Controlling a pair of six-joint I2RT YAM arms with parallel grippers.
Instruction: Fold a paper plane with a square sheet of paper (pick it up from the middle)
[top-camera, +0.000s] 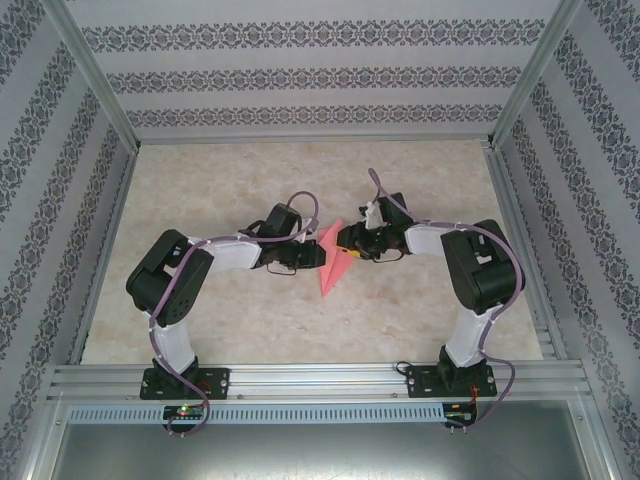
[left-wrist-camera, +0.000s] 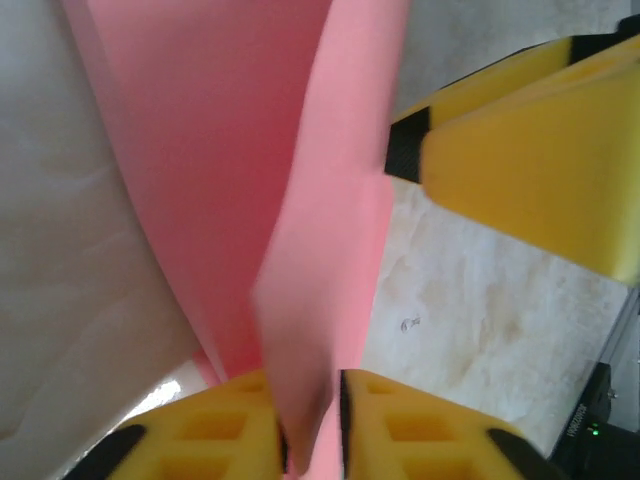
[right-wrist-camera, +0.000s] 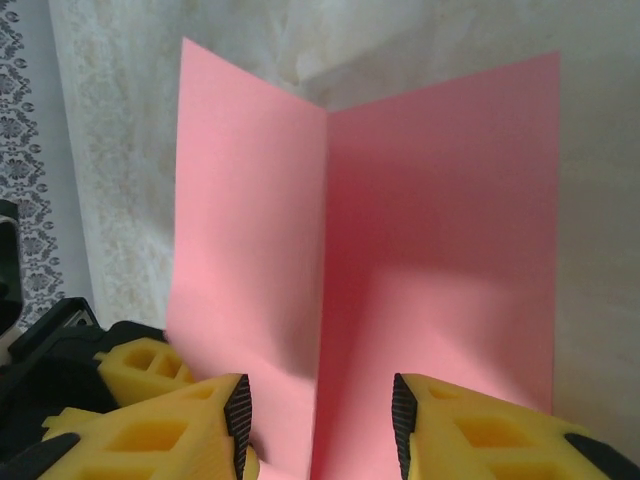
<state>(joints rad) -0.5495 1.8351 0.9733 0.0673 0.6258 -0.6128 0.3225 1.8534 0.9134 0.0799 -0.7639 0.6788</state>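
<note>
The sheet's halves spread in a V beyond my left gripper's pinch, so next my right gripper pinches the crease (right-wrist-camera: 319, 370) before my left gripper grips it afresh.
The square sheet of paper (top-camera: 331, 268) is salmon pink and lies at the table's middle between both grippers. It is creased down its centre, and its two halves stand up in a V (right-wrist-camera: 400, 250). My left gripper (left-wrist-camera: 312, 405) is shut on the sheet (left-wrist-camera: 230, 150), with the folded edge pinched between its yellow fingers (left-wrist-camera: 210, 430). My right gripper (right-wrist-camera: 320, 410) is open, its jaws standing either side of the crease without pressing on it. From above, the left gripper (top-camera: 303, 256) and the right gripper (top-camera: 347, 240) face each other across the sheet. A paper plane is being folded from the pink sheet between the grippers.
The table (top-camera: 230, 180) has a pale marble pattern. Aluminium rails (top-camera: 320, 378) frame it at the near edge and sides, and patterned walls (top-camera: 320, 70) close it in. The right gripper's yellow fingers (left-wrist-camera: 520, 170) sit close beside the sheet in the left wrist view.
</note>
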